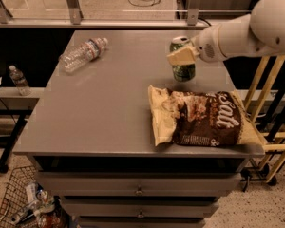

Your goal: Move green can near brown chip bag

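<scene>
Next, my gripper releases the green can on the grey table [199, 92], just behind the top edge of the brown chip bag.
The green can [183, 69] is held upright just above the right of the grey table [109, 113], just behind the top edge of the brown chip bag [204, 118]. The bag lies flat at the table's front right, its white "Salt" lettering facing up. My gripper [182, 55] reaches in from the right on a white arm [247, 30] and is shut on the can's upper part, with one cream finger [179, 57] across its front. The can's base is at or just above the tabletop.
A clear plastic bottle [82, 54] lies on its side at the table's back left. Drawers sit under the tabletop. A wire basket [23, 203] with rubbish stands on the floor at the lower left. A yellow frame [270, 127] stands to the right of the table.
</scene>
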`<state>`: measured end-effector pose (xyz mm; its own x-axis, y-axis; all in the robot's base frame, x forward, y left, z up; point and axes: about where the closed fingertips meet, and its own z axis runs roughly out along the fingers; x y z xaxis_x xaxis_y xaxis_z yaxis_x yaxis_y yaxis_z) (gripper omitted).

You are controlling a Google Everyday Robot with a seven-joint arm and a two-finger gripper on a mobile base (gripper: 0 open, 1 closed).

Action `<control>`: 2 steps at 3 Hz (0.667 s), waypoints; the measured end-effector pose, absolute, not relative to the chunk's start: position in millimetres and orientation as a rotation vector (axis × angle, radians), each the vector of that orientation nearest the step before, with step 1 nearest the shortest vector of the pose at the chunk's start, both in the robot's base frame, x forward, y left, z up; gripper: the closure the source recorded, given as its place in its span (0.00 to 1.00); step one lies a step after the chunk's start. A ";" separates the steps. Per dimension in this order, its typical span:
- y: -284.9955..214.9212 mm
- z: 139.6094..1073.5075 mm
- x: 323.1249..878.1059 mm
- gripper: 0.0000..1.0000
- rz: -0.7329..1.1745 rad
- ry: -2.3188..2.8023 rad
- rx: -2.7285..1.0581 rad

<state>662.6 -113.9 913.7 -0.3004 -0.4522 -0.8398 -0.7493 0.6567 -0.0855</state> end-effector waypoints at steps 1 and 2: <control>-140.2 900.3 656.1 1.00 0.413 1.956 -0.808; -155.5 903.3 642.6 1.00 0.393 1.934 -0.734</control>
<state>642.6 -155.5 903.3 -0.3263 -0.3229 -0.8884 -0.6438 0.7641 -0.0412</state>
